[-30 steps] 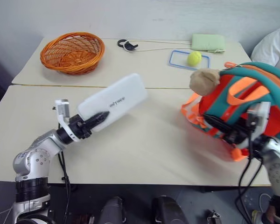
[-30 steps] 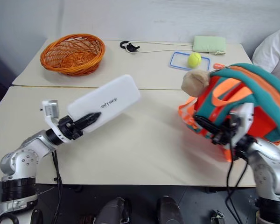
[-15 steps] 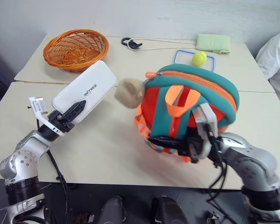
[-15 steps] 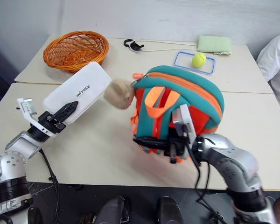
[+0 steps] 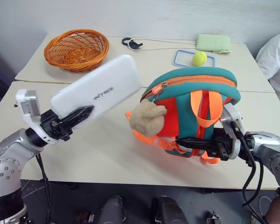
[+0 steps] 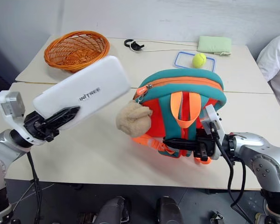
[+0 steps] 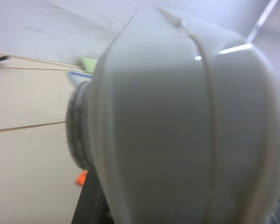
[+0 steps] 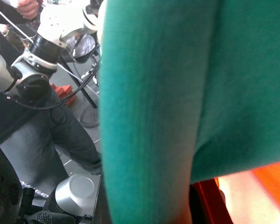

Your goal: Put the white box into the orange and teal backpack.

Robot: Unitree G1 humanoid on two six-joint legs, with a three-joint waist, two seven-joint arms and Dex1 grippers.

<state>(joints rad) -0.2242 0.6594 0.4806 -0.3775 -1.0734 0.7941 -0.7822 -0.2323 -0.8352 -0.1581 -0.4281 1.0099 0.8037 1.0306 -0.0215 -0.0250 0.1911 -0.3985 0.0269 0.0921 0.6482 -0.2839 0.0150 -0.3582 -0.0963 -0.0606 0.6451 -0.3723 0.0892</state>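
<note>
Next, I release the white box with my left gripper inside the backpack (image 5: 190,107), under the orange zipper that runs along its teal top.
My left gripper (image 5: 81,113) is shut on one end of the white box (image 5: 97,90), a flat case with dark lettering. It holds the box tilted up in the air above the left of the near table. In the left wrist view the white box (image 7: 177,116) looms close. The orange and teal backpack (image 5: 191,109) stands upright on the table to the box's right, its tan plush toy (image 5: 147,117) hanging on the side facing the box. An orange zipper runs along its teal top. My right gripper (image 5: 184,140) is shut on the backpack's lower orange part. Teal fabric (image 8: 154,93) fills much of the right wrist view.
On the far table stand an orange wicker basket (image 5: 76,49), a black cabled object (image 5: 130,44), a blue-rimmed tray (image 5: 179,58) with a yellow-green ball (image 5: 199,58), and a pale green pad (image 5: 216,43). A person in white (image 5: 275,51) sits at the right edge.
The left gripper lifted the white box higher and drew it back. The right gripper pulled its hold back, standing the backpack up, and the plush toy swung down.
</note>
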